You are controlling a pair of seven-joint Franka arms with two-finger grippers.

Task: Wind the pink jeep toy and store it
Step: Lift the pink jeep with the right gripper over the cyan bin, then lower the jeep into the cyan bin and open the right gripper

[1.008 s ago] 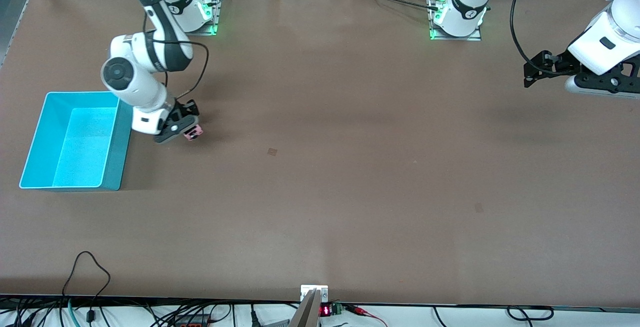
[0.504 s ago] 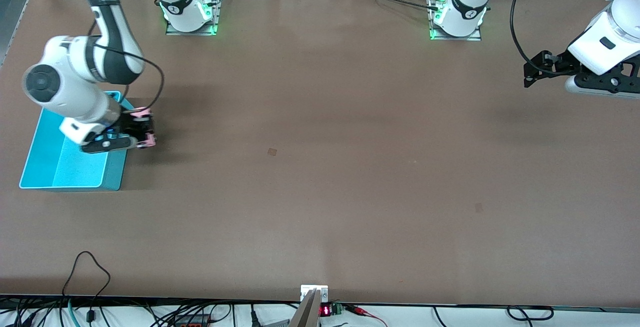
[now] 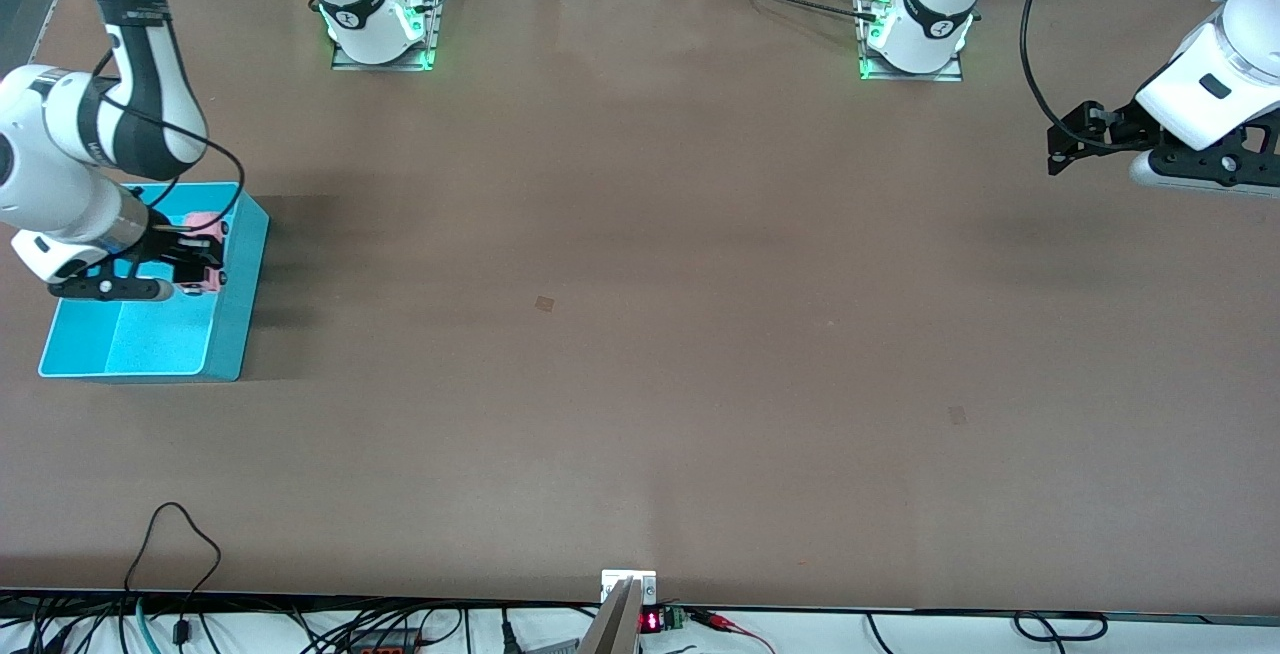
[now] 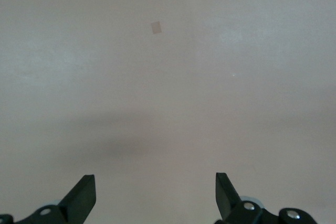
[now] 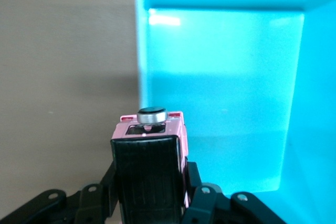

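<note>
Next, my right gripper releases the pink jeep toy near the middle of the cyan bin's bottom (image 3: 186,270) (image 5: 216,140).
My right gripper (image 3: 205,254) is shut on the pink jeep toy (image 3: 207,277) and holds it in the air over the cyan bin (image 3: 235,304), above the bin wall that faces the table's middle. In the right wrist view the pink jeep toy (image 5: 152,169) shows its black ribbed roof and a spare wheel, gripped by my right gripper (image 5: 149,192), with the cyan bin (image 5: 226,87) below. My left gripper (image 3: 1060,144) waits open in the air at the left arm's end of the table. The left wrist view shows the left gripper (image 4: 156,198) over bare tabletop, nothing between its fingers.
The cyan bin stands at the right arm's end of the table. A small dark patch (image 3: 544,303) marks the brown tabletop near the middle. Cables (image 3: 170,544) lie along the table edge nearest the front camera.
My right arm has carried the pink jeep toy from over the table beside the bin, on the side toward the table's middle, to over the bin. The left arm has not moved.
</note>
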